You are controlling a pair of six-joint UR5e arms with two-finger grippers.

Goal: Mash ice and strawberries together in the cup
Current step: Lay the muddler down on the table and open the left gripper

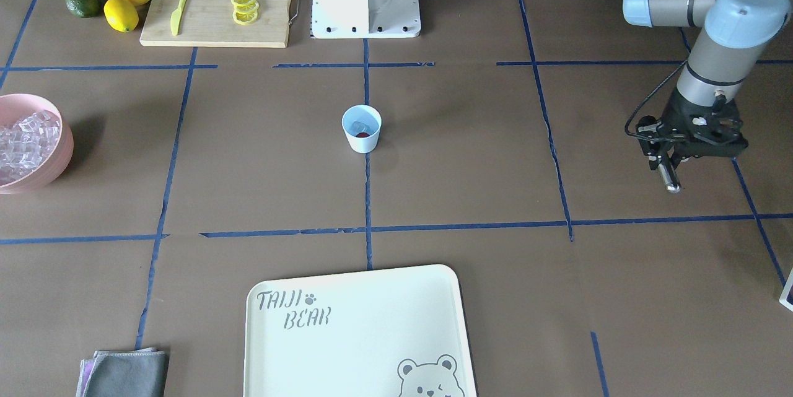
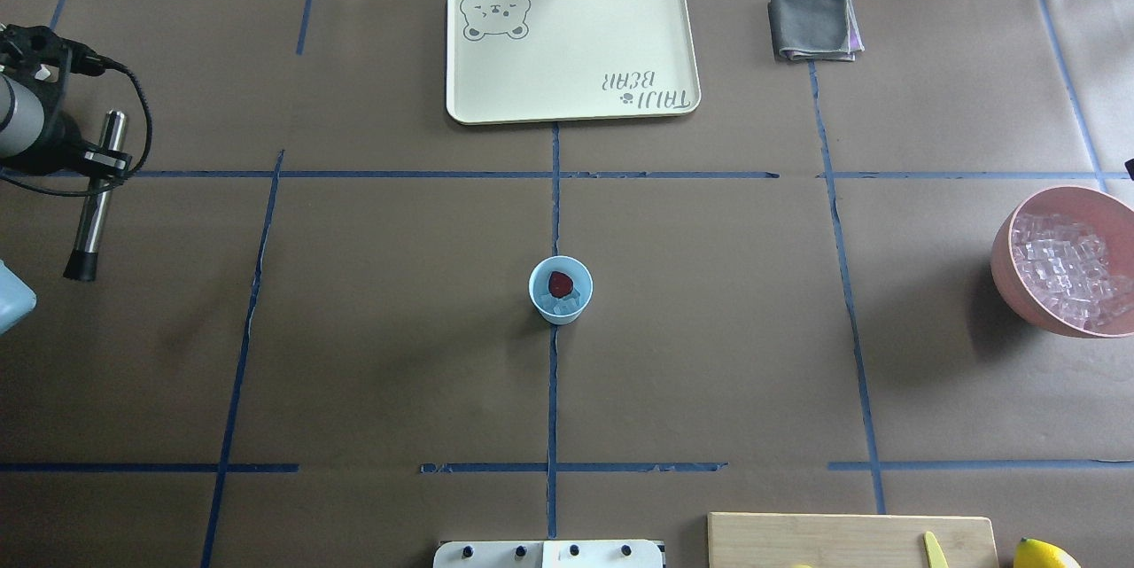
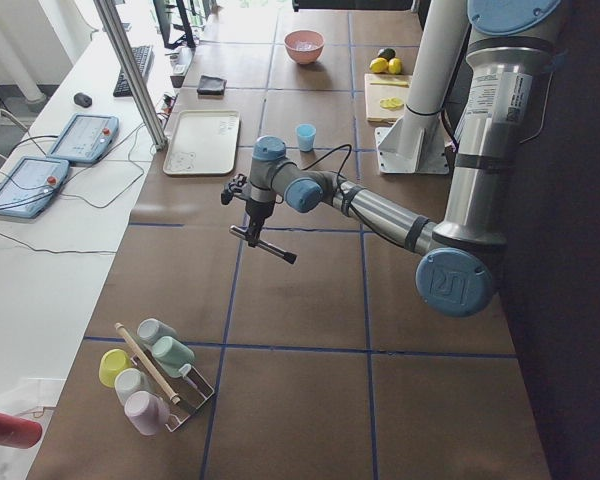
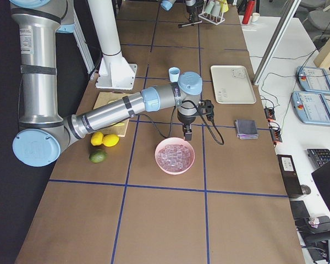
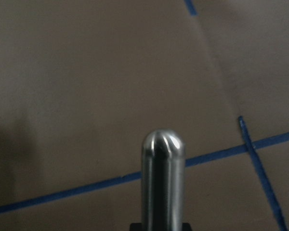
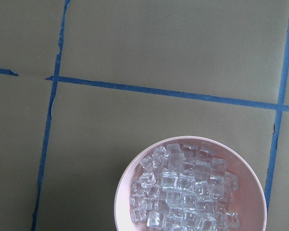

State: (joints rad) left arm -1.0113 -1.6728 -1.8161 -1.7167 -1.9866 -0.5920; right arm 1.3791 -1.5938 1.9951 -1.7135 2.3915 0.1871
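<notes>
I will use my left gripper to set the steel muddler down beside the blue tape line farthest from the pink bowl (image 1: 700, 148). The muddler is now held above the table.
The light blue cup (image 2: 538, 297) stands upright at the table's middle, also seen in the front view (image 1: 362, 143). Inside it lie a red strawberry (image 2: 560, 284) and a few clear ice cubes (image 2: 565, 309). Far off at the table's left end, my left gripper (image 2: 101, 162) is shut on a steel muddler (image 2: 92, 218) with a black end, held above the table (image 1: 670, 179). The left wrist view shows only the muddler's rounded tip (image 5: 164, 149). My right gripper (image 4: 187, 133) hangs just over the pink bowl's far rim; I cannot tell whether it is open or shut.
A pink bowl (image 2: 1004, 260) full of ice cubes (image 6: 183, 187) sits at the right end. A cream tray (image 2: 576, 45) and grey cloth (image 2: 813, 26) lie at the far edge. A cutting board (image 1: 217, 28) with lemon slices, a knife, lemons and a lime is near the robot's base.
</notes>
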